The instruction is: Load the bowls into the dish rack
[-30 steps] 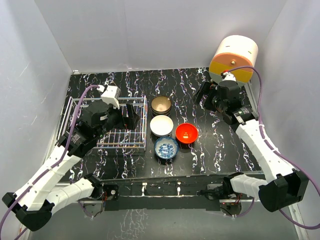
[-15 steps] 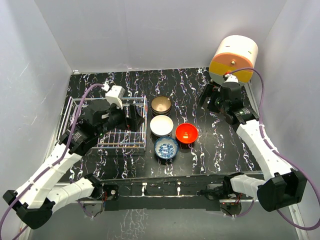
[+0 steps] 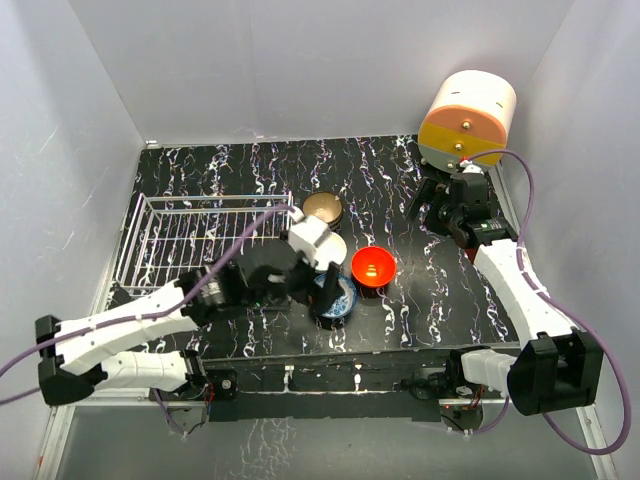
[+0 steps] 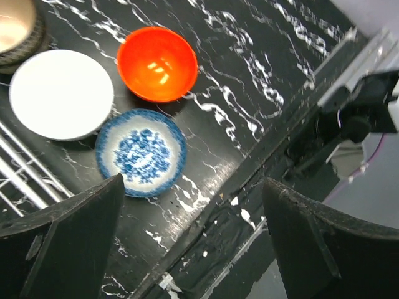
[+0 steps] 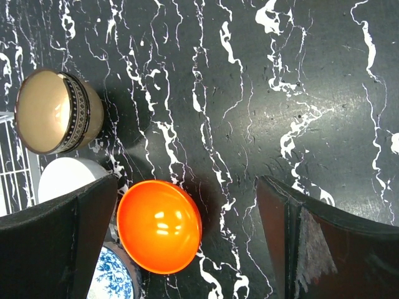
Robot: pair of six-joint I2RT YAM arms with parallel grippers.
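The fingers of my left gripper will close on the near rim [image 3: 346, 316] [image 4: 179, 173] of the blue-and-white bowl, on the side that faces the front edge of the table.
The dish rack [image 3: 200, 235] stands at the left; no bowl shows in its visible part. Four bowls sit right of it: brown/gold [image 3: 322, 208], white [image 3: 338, 243], red-orange [image 3: 373, 266] and blue-and-white [image 3: 343, 298]. The black bowl is out of view. My left gripper [image 3: 325, 288] hovers open and empty over the blue-and-white bowl's near edge; its wrist view shows that bowl [image 4: 141, 152], the white [image 4: 61, 93] and the red-orange [image 4: 157, 63]. My right gripper [image 3: 440, 210] is open and empty, high at the back right; its wrist view shows the red-orange bowl [image 5: 159, 226] and the brown/gold one [image 5: 53, 111].
A round cream-and-orange cabinet [image 3: 466, 115] stands at the back right corner, just behind my right gripper. White walls close in the black marbled table [image 3: 250, 165] on three sides. The table's front edge [image 4: 249, 180] runs close to the blue-and-white bowl.
My left arm has swung from over the dish rack to the right and now hangs over the blue-and-white bowl. My right gripper has drifted slightly right.
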